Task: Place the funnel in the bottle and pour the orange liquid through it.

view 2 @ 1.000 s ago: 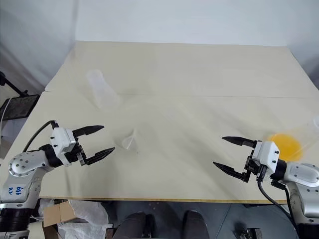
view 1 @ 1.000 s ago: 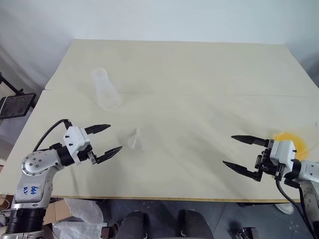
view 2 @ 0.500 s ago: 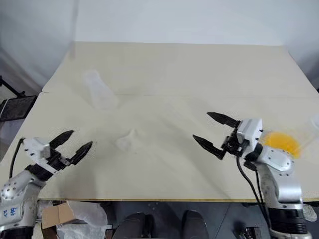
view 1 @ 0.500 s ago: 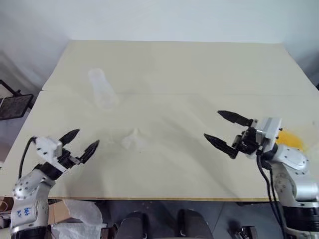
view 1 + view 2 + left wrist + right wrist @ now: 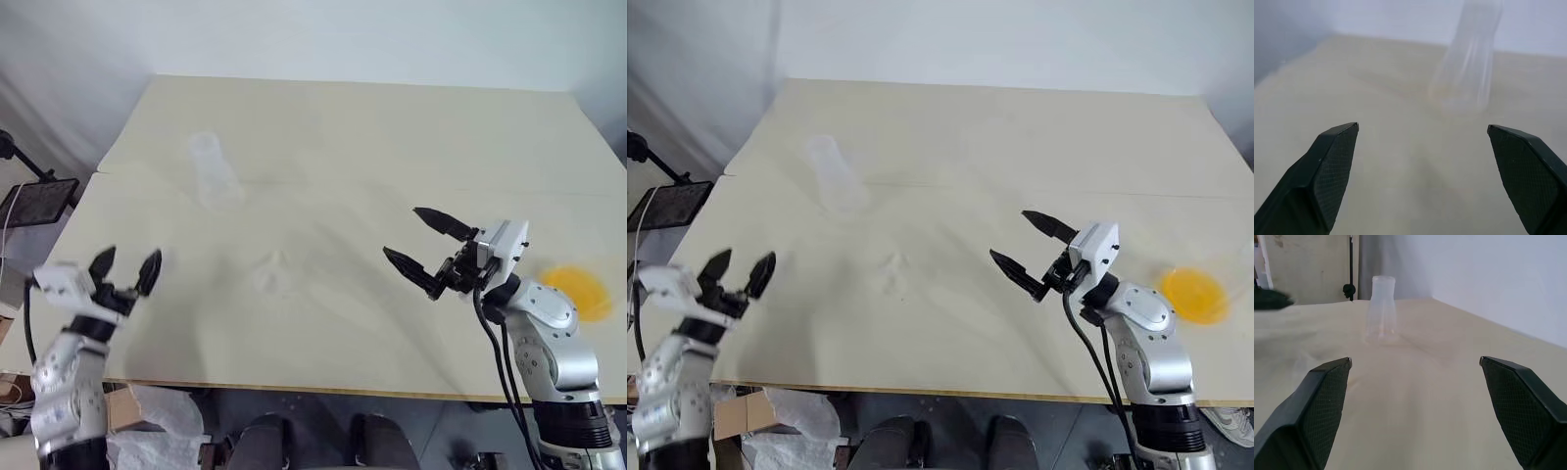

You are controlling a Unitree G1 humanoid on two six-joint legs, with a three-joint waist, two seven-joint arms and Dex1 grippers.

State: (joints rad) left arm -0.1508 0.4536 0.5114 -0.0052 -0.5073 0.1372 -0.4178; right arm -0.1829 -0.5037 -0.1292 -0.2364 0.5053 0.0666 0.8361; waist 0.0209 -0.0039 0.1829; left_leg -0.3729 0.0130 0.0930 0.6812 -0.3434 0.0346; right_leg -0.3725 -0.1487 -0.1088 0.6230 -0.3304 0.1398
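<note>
Next, my left gripper goes to grip the clear bottle's upper body (image 5: 206, 150), just below the bottle's rim.
The clear bottle (image 5: 213, 168) stands upright at the table's far left; it also rises ahead in the left wrist view (image 5: 1469, 63) and in the right wrist view (image 5: 1382, 308). The small transparent funnel (image 5: 272, 274) lies on the table nearer the front, left of centre. The orange liquid (image 5: 578, 292) glows as a bright patch near the front right. My left gripper (image 5: 124, 266) is open and empty at the table's left front edge, well left of the funnel. My right gripper (image 5: 402, 232) is open and empty between the funnel and the orange liquid, pointing left.
The pale table (image 5: 372, 127) has a seam running across its middle. A black stand (image 5: 39, 196) sits off the table's left edge. A cardboard box and a plastic bag (image 5: 157, 416) lie on the floor under the front left corner.
My left gripper swung left, away from the funnel to the table's left edge, and turned to point forward. My right gripper moved left and up from beside the orange liquid toward the table's middle.
</note>
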